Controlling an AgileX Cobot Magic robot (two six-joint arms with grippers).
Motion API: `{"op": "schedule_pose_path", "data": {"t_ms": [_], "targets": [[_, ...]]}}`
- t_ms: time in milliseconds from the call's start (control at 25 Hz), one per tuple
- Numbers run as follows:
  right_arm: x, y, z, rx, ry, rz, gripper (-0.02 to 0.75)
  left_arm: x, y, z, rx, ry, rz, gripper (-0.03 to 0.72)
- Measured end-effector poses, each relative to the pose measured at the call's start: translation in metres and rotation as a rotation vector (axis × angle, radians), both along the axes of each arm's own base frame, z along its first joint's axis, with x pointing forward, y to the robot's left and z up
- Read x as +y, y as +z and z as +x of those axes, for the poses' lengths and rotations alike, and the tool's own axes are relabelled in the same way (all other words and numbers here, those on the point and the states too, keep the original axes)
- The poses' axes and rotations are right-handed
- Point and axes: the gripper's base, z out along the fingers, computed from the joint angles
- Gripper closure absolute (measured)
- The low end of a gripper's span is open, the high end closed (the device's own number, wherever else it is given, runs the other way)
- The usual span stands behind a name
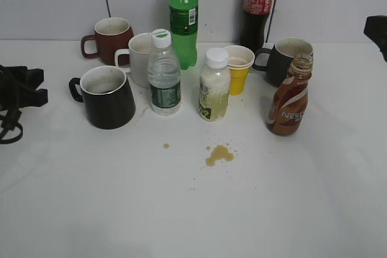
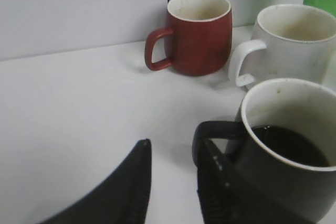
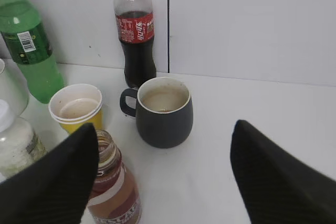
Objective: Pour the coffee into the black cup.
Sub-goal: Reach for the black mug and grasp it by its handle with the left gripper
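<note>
I need to next close my left gripper on the handle of the black cup (image 1: pixel 74 90) (image 2: pixel 200 141), so that I can hold the cup steady for the coffee.
The black cup (image 1: pixel 107 97) stands at the left of the table, handle to the left, with dark liquid inside (image 2: pixel 291 145). The coffee bottle (image 1: pixel 290 98), uncapped and brown with a swirl label, stands upright at the right. My left gripper (image 2: pixel 173 179) is open and empty, its right finger just in front of the cup's handle (image 2: pixel 210 132); in the exterior view it shows only as a dark shape at the left edge (image 1: pixel 18 98). My right gripper (image 3: pixel 165 177) is wide open and empty above the table, its left finger next to the coffee bottle (image 3: pixel 113 190).
A dark red mug (image 1: pixel 109 39), a white mug (image 1: pixel 140 55), a water bottle (image 1: pixel 164 77), a pale drink bottle (image 1: pixel 214 89), a yellow cup (image 1: pixel 238 67), a green bottle (image 1: pixel 183 16), a cola bottle (image 1: pixel 257 10) and a dark grey mug (image 1: pixel 287 58) stand behind. A brown spill (image 1: pixel 219 155) lies mid-table.
</note>
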Motion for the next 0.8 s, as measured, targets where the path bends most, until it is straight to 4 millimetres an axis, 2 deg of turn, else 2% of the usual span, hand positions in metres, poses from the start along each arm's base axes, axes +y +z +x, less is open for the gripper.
{"op": "schedule_pose_path", "data": {"t_ms": [120,320,560,800], "targets": [[0.002,-0.008,0.009,0.0,0.001,-0.008,0.152,-0.003,-0.019,0.006,-0.001,-0.02,-0.006,0.449],[0.009,-0.024,0.015,-0.07,0.035,-0.026,0.151,-0.005,-0.037,0.013,-0.068,-0.084,-0.013,0.449],[0.023,-0.066,0.013,-0.057,0.104,-0.044,0.151,0.007,-0.058,0.017,-0.106,-0.104,-0.034,0.446],[0.033,-0.104,0.004,-0.002,0.155,-0.048,0.151,0.01,-0.083,0.027,-0.094,-0.133,-0.049,0.391]]}}
